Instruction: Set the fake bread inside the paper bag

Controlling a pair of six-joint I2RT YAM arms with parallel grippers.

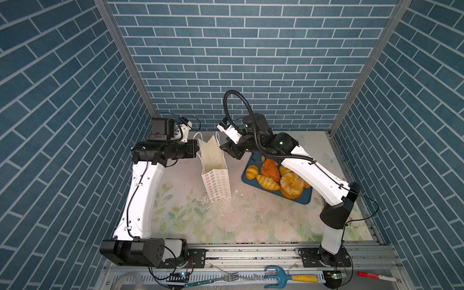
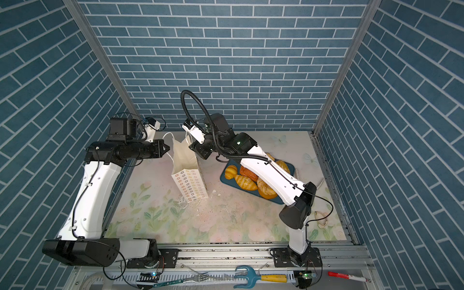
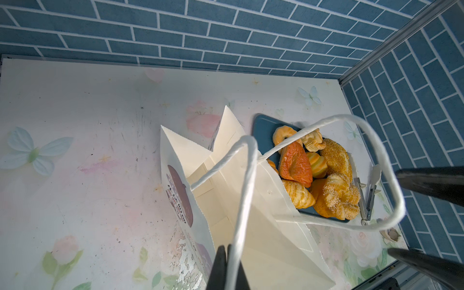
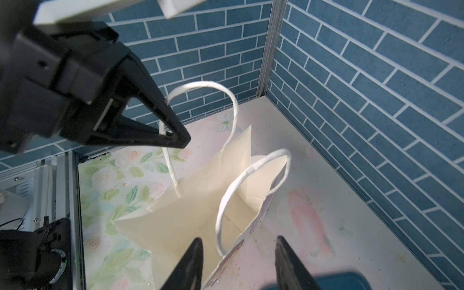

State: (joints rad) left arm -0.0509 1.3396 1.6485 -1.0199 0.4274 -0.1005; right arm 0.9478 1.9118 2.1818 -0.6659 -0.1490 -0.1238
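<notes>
The paper bag stands apart from the blue tray, so the robot's right gripper should grasp the bag's handle [image 4: 236,244] and pull the bag closer before it takes the tongs.
The paper bag [image 1: 216,180] [image 2: 189,183] stands upright mid-table, white with flower outlines on its front face. Its mouth is open and the inside [image 4: 195,216] looks empty. My left gripper [image 3: 227,247] [image 2: 167,148] is shut on the bag's left cord handle [image 3: 247,175]. My right gripper [image 4: 239,239] [image 1: 223,148] is open above the bag's right wall, and the right cord handle [image 4: 226,200] hangs loose between its fingers. The fake bread [image 1: 271,170] [image 3: 296,165], several golden and reddish pieces, is piled on a blue tray [image 1: 305,198] to the right of the bag, partly under my right arm.
Metal tongs [image 3: 366,198] lie beside the tray's right end. Blue brick walls close in the back and both sides. On the front rail lie a fork [image 1: 226,277], a blue hand rake [image 1: 276,275] and a red marker [image 1: 374,276]. Crumbs dot the floral mat [image 1: 251,221].
</notes>
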